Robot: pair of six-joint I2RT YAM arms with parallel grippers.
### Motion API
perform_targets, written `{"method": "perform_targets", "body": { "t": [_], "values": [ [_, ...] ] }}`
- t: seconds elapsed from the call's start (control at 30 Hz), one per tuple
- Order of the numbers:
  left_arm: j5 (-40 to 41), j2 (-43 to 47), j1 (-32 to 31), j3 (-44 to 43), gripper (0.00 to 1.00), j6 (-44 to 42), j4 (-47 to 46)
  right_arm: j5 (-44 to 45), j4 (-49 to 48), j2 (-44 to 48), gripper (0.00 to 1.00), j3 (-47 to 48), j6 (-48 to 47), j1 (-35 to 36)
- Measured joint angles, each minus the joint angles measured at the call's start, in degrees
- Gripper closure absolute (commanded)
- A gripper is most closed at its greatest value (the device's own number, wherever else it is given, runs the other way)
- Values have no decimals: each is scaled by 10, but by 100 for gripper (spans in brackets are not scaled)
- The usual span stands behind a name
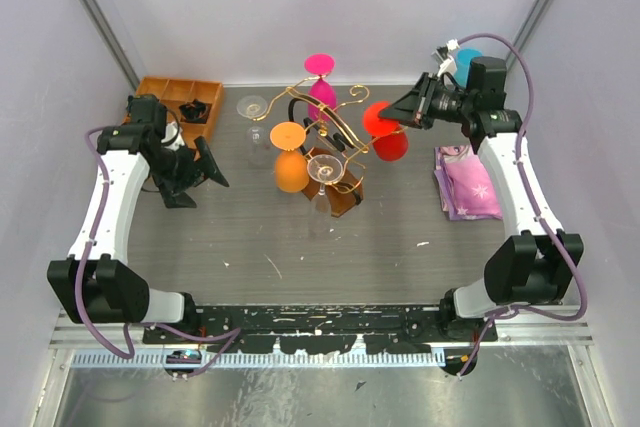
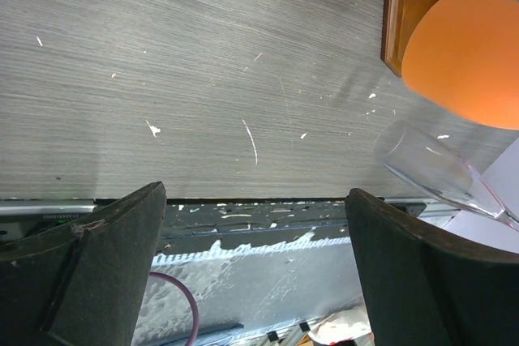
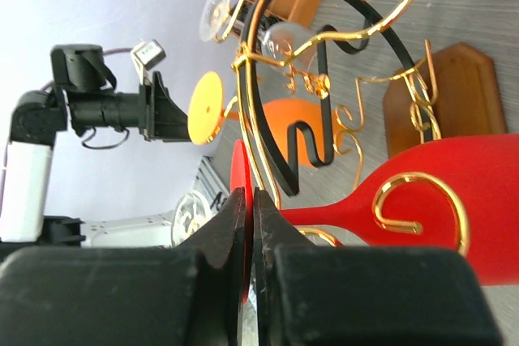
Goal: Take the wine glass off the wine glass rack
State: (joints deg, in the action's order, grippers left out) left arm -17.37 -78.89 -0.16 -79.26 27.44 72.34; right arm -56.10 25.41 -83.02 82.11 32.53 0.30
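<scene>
The red wine glass, still hanging on the rack's side, will be let go by my right gripper on the table (image 1: pixel 416 105) between the rack and the blue glass.
The wine glass rack (image 1: pixel 335 127) is a gold curly wire stand with a black ring (image 3: pixel 324 79) on a dark brown wooden base (image 1: pixel 346 195). Several glasses hang on it. The red wine glass (image 1: pixel 387 133) hangs on its right side, its bowl (image 3: pixel 462 192) behind a gold scrolled hook. My right gripper (image 1: pixel 405 115) is shut on the red glass's foot (image 3: pixel 240 169), the thin disc pinched between the jaws (image 3: pixel 249 200). My left gripper (image 1: pixel 210 169) is open and empty (image 2: pixel 255 224), high above the table left of the rack.
An orange glass (image 1: pixel 291 169), a pink glass (image 1: pixel 322 95) and a clear glass (image 1: pixel 325 169) hang on the rack; another clear glass (image 1: pixel 252 107) hangs on its left side. A compartmented wooden tray (image 1: pixel 180 95) stands back left. A purple cloth (image 1: pixel 466 183) lies right.
</scene>
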Motion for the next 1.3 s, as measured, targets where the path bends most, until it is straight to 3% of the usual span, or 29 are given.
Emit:
{"method": "perform_targets", "body": {
  "t": [0.27, 0.6, 0.77, 0.97, 1.3],
  "values": [
    [0, 1, 0, 0, 1, -1, 0, 19, -60, -78, 99, 65, 60, 3],
    [3, 1, 0, 0, 1, -3, 7, 79, -136, -148, 99, 135, 73, -50],
    [3, 1, 0, 0, 1, -3, 9, 147, -117, -207, 99, 188, 1, -57],
    [1, -3, 0, 0, 1, -3, 8, 233, -41, -324, 99, 373, -120, -28],
    [1, -14, 0, 0, 1, -4, 7, 451, -24, -366, 99, 401, -386, 83]
  ]
}}
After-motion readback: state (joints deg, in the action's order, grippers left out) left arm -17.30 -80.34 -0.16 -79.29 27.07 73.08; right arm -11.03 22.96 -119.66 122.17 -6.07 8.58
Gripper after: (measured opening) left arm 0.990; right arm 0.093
